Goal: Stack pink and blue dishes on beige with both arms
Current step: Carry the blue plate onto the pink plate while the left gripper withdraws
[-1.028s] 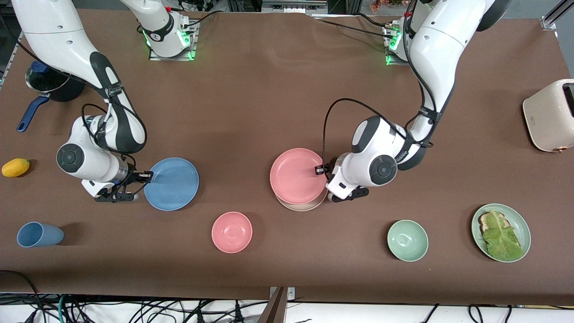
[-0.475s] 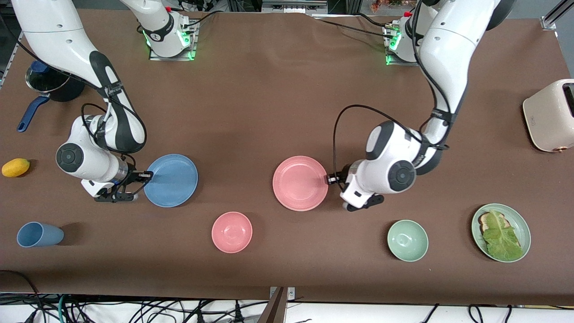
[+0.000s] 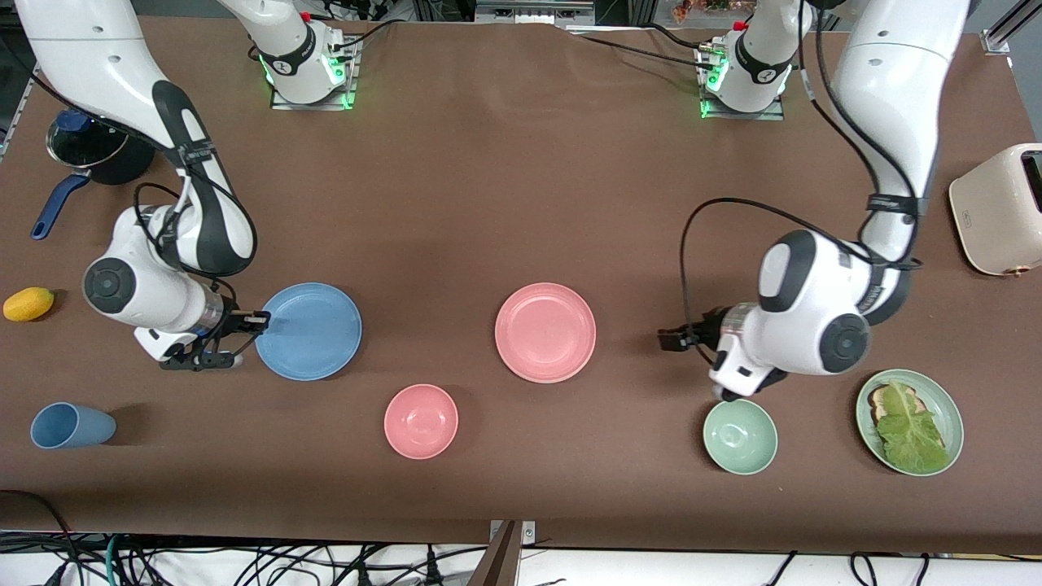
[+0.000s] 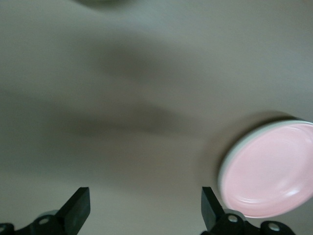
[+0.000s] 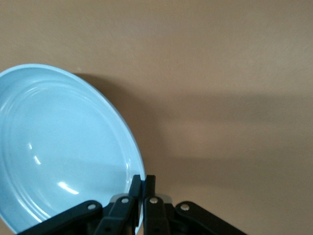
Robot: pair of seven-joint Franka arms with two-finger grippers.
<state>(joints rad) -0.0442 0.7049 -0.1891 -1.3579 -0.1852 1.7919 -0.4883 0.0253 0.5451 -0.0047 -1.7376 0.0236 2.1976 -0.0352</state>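
Observation:
The robot's right gripper should release the blue plate, now held by its rim, on top of the pink plate (image 3: 545, 330) in the middle of the table.
The pink plate (image 3: 545, 332) lies at mid-table on top of the beige plate, which it covers in the front view. In the left wrist view the pink plate (image 4: 271, 171) shows a pale beige rim (image 4: 229, 154) under its edge. My left gripper (image 3: 672, 338) (image 4: 145, 210) is open and empty, well apart from the stack, over the cloth beside the green bowl. My right gripper (image 3: 259, 324) (image 5: 143, 185) is shut on the rim of the blue plate (image 3: 311, 331) (image 5: 58, 147), toward the right arm's end. I cannot tell whether that plate is off the cloth.
A pink bowl (image 3: 421, 421), a blue cup (image 3: 72, 426) and a green bowl (image 3: 739, 436) sit nearer the camera. A pale green plate (image 3: 954, 411) holds toast and lettuce. A toaster (image 3: 997, 210), a dark pot (image 3: 89, 150) and a yellow fruit (image 3: 28, 303) stand at the table's ends.
My left gripper set the pink plate on the beige one, opened and drew back toward the left arm's end. My right gripper kept hold of the blue plate and barely shifted.

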